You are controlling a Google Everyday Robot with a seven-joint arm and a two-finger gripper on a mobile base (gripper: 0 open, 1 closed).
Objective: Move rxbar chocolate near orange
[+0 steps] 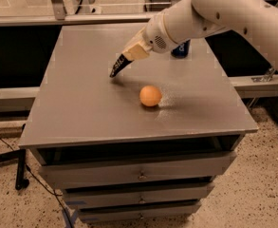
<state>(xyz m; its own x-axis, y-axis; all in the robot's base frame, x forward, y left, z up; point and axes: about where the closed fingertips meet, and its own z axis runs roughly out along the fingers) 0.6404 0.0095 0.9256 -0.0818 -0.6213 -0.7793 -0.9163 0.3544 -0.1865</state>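
Observation:
Next, my gripper lets go of the rxbar chocolate on the table (168, 81) just behind the orange, toward the blue soda can.
The orange (150, 95) sits on the grey table top (81, 108), right of centre. My gripper (130, 55) is over the middle of the table, up and to the left of the orange. It is shut on the rxbar chocolate (117, 66), a dark bar with white print. The bar hangs tilted from the gripper, with its lower end at or just above the table surface. It is about an orange's width away from the orange.
A blue soda can (181, 49) stands at the back right of the table, mostly hidden behind my arm (214, 13). The table is a drawer cabinet with handles at the front (141, 175). A metal rail (81, 18) runs behind it.

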